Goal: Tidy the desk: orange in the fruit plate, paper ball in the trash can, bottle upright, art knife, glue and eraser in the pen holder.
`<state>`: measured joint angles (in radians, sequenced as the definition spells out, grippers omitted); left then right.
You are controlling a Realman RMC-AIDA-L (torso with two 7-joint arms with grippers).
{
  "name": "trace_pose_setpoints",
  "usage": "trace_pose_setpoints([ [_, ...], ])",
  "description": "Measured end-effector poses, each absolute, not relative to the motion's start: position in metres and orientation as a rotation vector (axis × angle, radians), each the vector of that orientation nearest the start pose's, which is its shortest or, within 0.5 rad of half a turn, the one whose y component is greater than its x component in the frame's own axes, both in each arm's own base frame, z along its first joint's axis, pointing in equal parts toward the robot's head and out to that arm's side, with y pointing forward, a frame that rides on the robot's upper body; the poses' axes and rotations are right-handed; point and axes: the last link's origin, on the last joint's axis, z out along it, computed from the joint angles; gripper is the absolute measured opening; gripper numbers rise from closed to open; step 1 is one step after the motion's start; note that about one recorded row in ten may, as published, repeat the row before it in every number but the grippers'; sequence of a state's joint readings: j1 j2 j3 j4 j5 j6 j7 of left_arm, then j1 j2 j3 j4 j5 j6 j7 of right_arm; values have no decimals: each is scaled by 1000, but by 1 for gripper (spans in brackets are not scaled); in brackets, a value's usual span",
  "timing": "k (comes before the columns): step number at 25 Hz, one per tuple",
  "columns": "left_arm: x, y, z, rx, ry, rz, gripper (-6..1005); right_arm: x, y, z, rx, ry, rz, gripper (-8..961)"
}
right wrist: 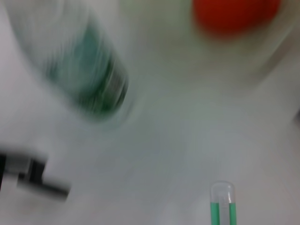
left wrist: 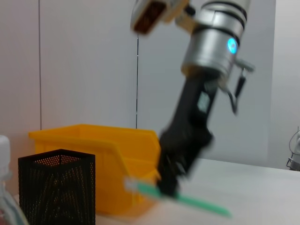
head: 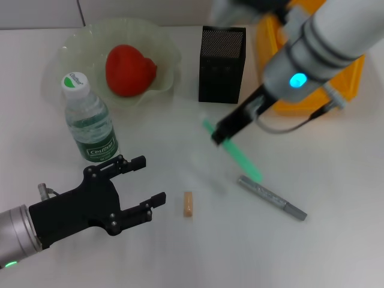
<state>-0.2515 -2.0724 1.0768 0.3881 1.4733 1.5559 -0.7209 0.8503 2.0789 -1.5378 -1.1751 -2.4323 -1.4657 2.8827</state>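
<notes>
My right gripper will let go of the green stick upright inside the open top of the black mesh pen holder (head: 228, 45).
My right gripper (head: 219, 137) is shut on a slim green art knife (head: 240, 155) and holds it slanted just above the table, in front of the black mesh pen holder (head: 222, 57). From the left wrist view, the same gripper (left wrist: 166, 187) carries the art knife (left wrist: 201, 204) near the holder (left wrist: 56, 187). A grey pen-shaped stick (head: 273, 198) and a small tan eraser (head: 188, 204) lie on the table. The bottle (head: 90, 123) stands upright. The orange (head: 129, 69) sits in the fruit plate (head: 60, 57). Near the front left, my left gripper (head: 149, 180) is open and holds nothing. The paper ball is out of view.
The yellow trash can (head: 354, 72) stands at the back right, just behind and beside the pen holder. The bottle is close to my left gripper's far side. The right arm reaches across the trash can.
</notes>
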Motion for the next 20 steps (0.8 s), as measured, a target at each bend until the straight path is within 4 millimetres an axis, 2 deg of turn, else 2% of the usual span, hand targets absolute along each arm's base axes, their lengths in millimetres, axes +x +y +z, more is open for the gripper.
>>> trace_pose_setpoints([
  [2,-304,233,-46,-2574,-300,-894,656,99,381,-19,-2611,1058,-213,193],
  [3,-304,233,-46,-2574,-298,-896,656,98,388,10,-2591,1011,-1,195],
  [4,-304,233,-46,-2574,-298,-896,655,98,388,10,-2591,1011,-1,197],
  [5,-304,233,-46,-2574,-298,-897,654,99,391,27,-2579,968,122,199],
  [7,-303,234,-46,-2575,-296,-898,653,104,394,56,-2548,826,399,202],
  [8,-303,234,-46,-2576,-296,-897,653,115,393,76,-2486,650,676,204],
  [9,-303,234,-46,-2578,-296,-897,652,115,393,76,-2486,650,676,206],
  [11,-303,234,-47,-2579,-297,-894,651,130,390,86,-2387,514,934,210],
  [12,-303,234,-47,-2578,-299,-894,650,141,390,88,-2325,467,1046,212],
  [13,-303,234,-47,-2577,-301,-896,649,164,392,87,-2189,449,1223,214],
  [14,-303,234,-47,-2576,-301,-898,649,164,392,87,-2189,449,1223,215],
  [18,-301,236,-47,-2578,-295,-905,646,205,406,73,-1974,522,1355,223],
  [20,-300,237,-47,-2581,-295,-909,645,211,412,63,-1969,568,1337,226],
])
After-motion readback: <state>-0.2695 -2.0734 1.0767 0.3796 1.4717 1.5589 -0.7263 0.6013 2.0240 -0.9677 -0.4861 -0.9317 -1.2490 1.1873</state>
